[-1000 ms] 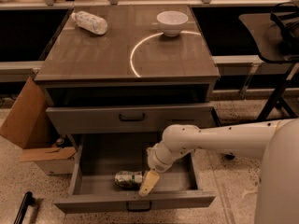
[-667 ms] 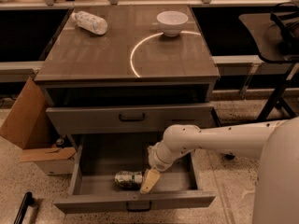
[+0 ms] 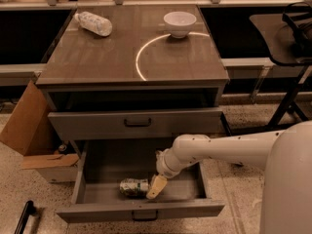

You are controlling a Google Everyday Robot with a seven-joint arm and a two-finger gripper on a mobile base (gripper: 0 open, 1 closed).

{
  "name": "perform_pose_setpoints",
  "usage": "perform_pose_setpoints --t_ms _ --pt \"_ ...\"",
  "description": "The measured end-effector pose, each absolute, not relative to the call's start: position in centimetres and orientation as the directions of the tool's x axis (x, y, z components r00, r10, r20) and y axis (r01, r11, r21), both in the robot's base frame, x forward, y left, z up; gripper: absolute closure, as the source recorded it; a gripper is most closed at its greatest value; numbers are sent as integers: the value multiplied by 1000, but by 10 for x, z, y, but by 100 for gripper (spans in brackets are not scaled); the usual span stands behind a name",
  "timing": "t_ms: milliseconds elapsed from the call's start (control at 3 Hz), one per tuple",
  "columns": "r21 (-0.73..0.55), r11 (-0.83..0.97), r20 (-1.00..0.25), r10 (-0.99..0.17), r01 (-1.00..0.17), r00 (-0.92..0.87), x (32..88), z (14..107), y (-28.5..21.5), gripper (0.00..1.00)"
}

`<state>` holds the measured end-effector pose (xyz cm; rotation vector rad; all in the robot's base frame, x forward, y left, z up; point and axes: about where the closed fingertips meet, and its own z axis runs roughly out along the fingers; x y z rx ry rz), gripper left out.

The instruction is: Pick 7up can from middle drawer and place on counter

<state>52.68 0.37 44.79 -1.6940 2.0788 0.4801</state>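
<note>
The robot's gripper needs to close on the near-arm end [image 3: 143, 187] of the 7up can, which is lying on its side in the open middle drawer.
The 7up can [image 3: 133, 187] lies on its side in the open middle drawer [image 3: 139, 211], near the front and a little left of centre. My gripper [image 3: 155, 186] reaches down into the drawer from the right, its pale fingers [image 3: 156, 185] at the can's right end. I cannot tell if it touches the can. The counter [image 3: 97, 57] is the glossy grey-brown cabinet top with a pale arc line.
A clear crinkled plastic bottle [image 3: 94, 23] lies at the counter's back left. A white bowl [image 3: 179, 23] stands at the back right. The upper drawer [image 3: 137, 123] is shut. A cardboard box [image 3: 29, 130] sits left of the cabinet. A dark chair [image 3: 287, 43] stands at the right.
The gripper has shifted slightly toward the can's right end; the can and the drawer have not moved.
</note>
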Motion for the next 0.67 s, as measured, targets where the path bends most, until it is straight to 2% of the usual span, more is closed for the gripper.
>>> perform_pose_setpoints --t_ms 667 --pt "-24 237 -530 -827 -971 -189 539 422 10 0"
